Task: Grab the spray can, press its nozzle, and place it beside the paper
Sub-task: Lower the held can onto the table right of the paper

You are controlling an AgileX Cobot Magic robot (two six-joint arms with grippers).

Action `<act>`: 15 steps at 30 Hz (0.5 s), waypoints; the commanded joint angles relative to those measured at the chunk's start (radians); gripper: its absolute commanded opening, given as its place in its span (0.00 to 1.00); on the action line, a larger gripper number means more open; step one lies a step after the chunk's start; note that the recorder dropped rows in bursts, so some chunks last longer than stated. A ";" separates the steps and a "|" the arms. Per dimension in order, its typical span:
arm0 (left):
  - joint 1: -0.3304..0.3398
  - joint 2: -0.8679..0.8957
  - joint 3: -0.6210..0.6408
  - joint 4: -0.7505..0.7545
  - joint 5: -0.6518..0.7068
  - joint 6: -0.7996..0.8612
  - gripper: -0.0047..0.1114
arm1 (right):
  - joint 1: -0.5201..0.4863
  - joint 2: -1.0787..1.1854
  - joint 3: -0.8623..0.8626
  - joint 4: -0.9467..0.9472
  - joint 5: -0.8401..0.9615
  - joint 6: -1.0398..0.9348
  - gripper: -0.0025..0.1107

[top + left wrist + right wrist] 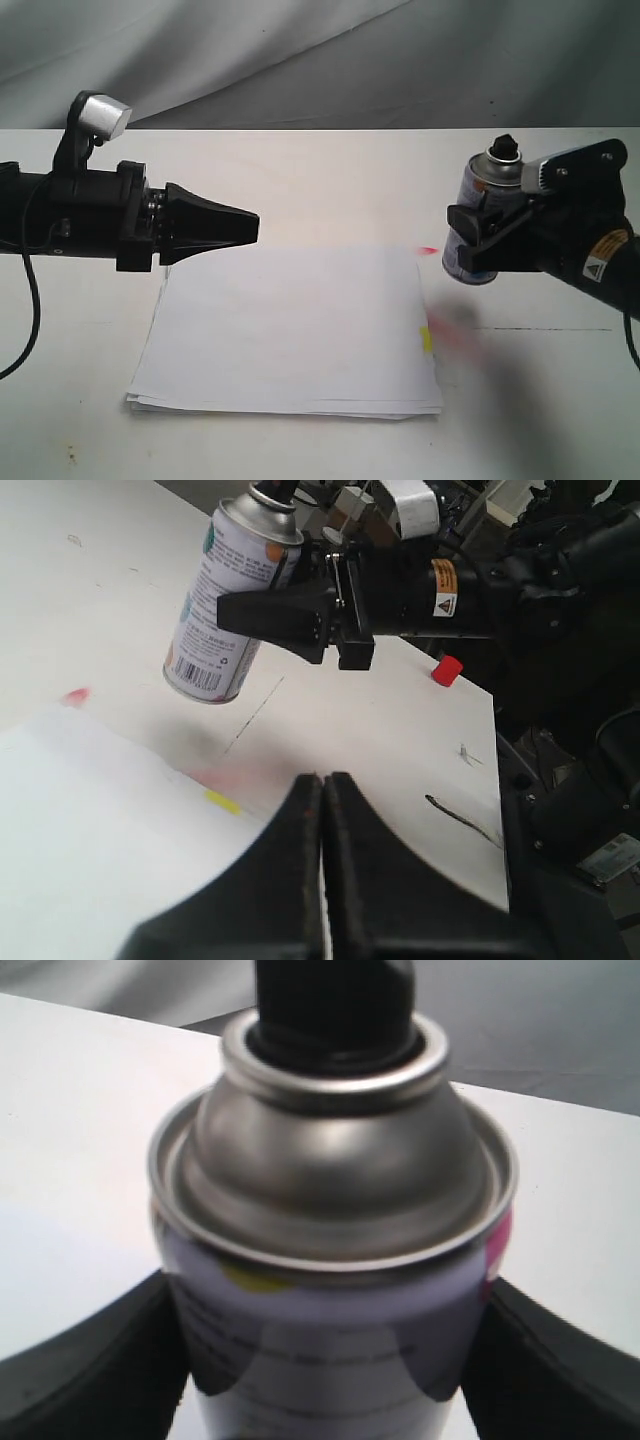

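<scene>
I should use my right gripper to set the spray can down on the table (pixel 467 319), beside the yellow tab of the paper.
My right gripper (pixel 478 238) is shut on the spray can (pixel 478 205), holding it slightly tilted above the table just right of the paper (pixel 290 330). The can's silver dome (pixel 335 1150) and black nozzle (pixel 335 1000) fill the right wrist view, with a black finger on each side of the label. The left wrist view shows the can (pixel 225 610) clamped and lifted off the table. My left gripper (pixel 250 228) is shut and empty, hovering over the paper's far left corner. The paper carries a yellow tab (pixel 426 340) and a pink smudge (pixel 455 335) beside it.
A small red cap (pixel 447 669) lies on the table behind the right arm. A pink mark (pixel 428 250) sits on the white table (pixel 320 170) near the paper's far right corner. A black cable (pixel 30 320) hangs at the left.
</scene>
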 commanded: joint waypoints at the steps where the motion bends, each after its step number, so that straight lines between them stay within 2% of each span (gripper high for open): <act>1: 0.000 -0.008 0.004 -0.004 0.013 -0.006 0.04 | 0.023 0.042 0.000 0.034 -0.103 -0.014 0.02; 15: 0.000 -0.008 0.004 -0.004 0.013 -0.006 0.04 | 0.041 0.100 0.000 0.037 -0.101 -0.018 0.02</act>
